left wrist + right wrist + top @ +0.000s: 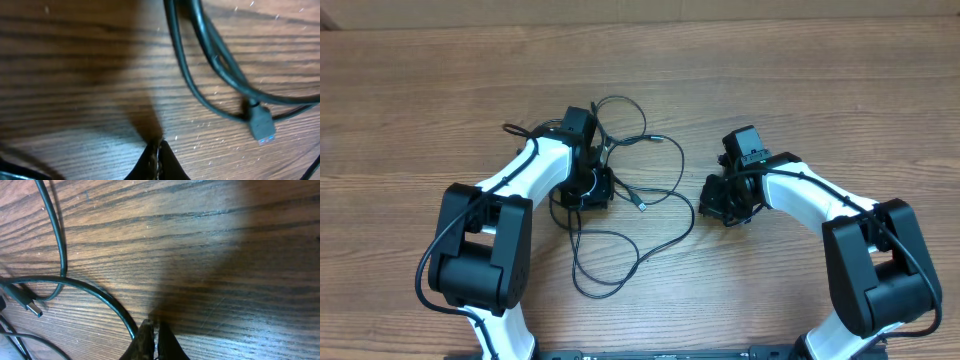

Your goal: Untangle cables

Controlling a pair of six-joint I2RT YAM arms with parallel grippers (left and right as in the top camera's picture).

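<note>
The left gripper's closed fingers meet empty wood beside the cables, so it should open, turn and take the part of the cable loop nearer the arms (604, 233).
Thin black cables (603, 147) lie in loose loops on the wooden table between the two arms, with a plug tip (642, 204) near the middle. My left gripper (592, 190) sits low over the left part of the tangle. In the left wrist view its fingertips (159, 150) are pressed together with nothing between them; two cable strands (210, 55) and a grey plug (262, 125) lie ahead to the right. My right gripper (720, 205) is shut too. In the right wrist view a cable (107, 297) curves past just left of its closed tips (152, 327), beside them, not between them.
The wooden table (840, 90) stretches around the cables. Thicker black wires run along both white arms (520, 175). The same small plug (30, 305) shows at the left edge of the right wrist view.
</note>
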